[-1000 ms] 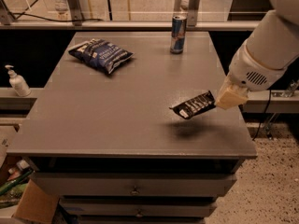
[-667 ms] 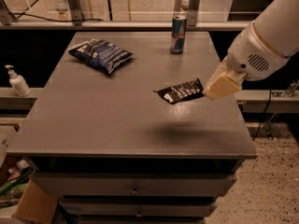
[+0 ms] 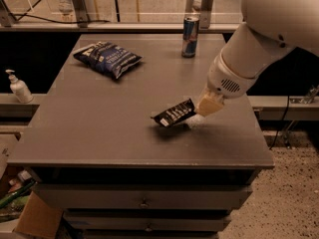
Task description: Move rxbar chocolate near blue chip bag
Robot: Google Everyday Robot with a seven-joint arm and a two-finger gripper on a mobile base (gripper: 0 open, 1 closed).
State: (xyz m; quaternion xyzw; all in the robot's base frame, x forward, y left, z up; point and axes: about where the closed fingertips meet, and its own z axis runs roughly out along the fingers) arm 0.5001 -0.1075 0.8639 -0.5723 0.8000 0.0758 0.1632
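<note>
Next, the gripper releases the rxbar chocolate on the grey table, snug (image 3: pixel 132 75) against the blue chip bag's near edge. The bar still hangs just above the table.
The rxbar chocolate (image 3: pixel 173 115), a flat black wrapper with white lettering, hangs just above the grey table (image 3: pixel 99 128) right of its middle, casting a shadow close below. My gripper (image 3: pixel 203 106) is shut on the bar's right end, with the white arm reaching in from the upper right. The blue chip bag (image 3: pixel 107 58) lies at the far left of the table, well away from the bar.
A blue-silver drink can (image 3: pixel 190 36) stands at the table's far edge, behind the gripper. A soap dispenser (image 3: pixel 19 87) sits on a ledge to the left. Drawers (image 3: pixel 144 200) are below the tabletop. A railing runs behind the table.
The gripper has carried the bar leftward and toward the table's middle, first lifting it, and now holds it lower, close above the surface.
</note>
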